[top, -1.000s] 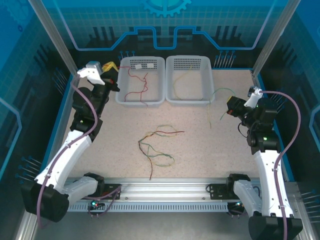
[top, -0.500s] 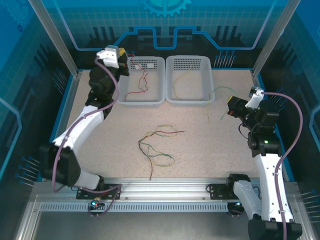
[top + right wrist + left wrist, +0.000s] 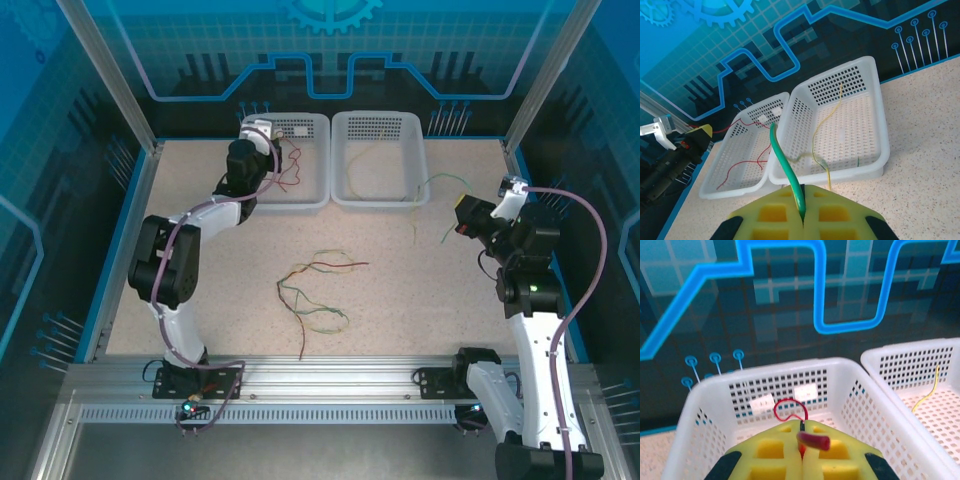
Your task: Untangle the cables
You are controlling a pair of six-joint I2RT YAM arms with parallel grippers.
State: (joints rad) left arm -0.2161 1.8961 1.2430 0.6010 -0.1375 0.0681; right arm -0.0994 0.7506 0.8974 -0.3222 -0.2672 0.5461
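Observation:
Next, I open my left gripper to let go of the red cable on the middle bottom of the white-tagged mesh basket (image 3: 294,170).
A loose tangle of red, green and tan cables (image 3: 315,290) lies mid-table. My left gripper (image 3: 262,135) hovers at the back left corner of the left basket (image 3: 285,207), shut on a red cable (image 3: 790,405) that loops up from the pinched yellow fingertips (image 3: 785,432) and trails into that basket (image 3: 765,372). My right gripper (image 3: 462,215) stands right of the right basket (image 3: 380,204), shut on a green cable (image 3: 782,160) that arcs from the jaws toward that basket's front corner (image 3: 440,180). A yellow cable (image 3: 825,125) lies inside the right basket.
The two white mesh baskets sit side by side at the back of the table. More red cable (image 3: 745,165) lies in the left one. The left arm (image 3: 165,270) stretches along the table's left side. The frame rail (image 3: 320,375) runs along the near edge.
The left arm has swung from the table's left edge rightward to the left basket, carrying the red cable with it. The right arm has barely moved.

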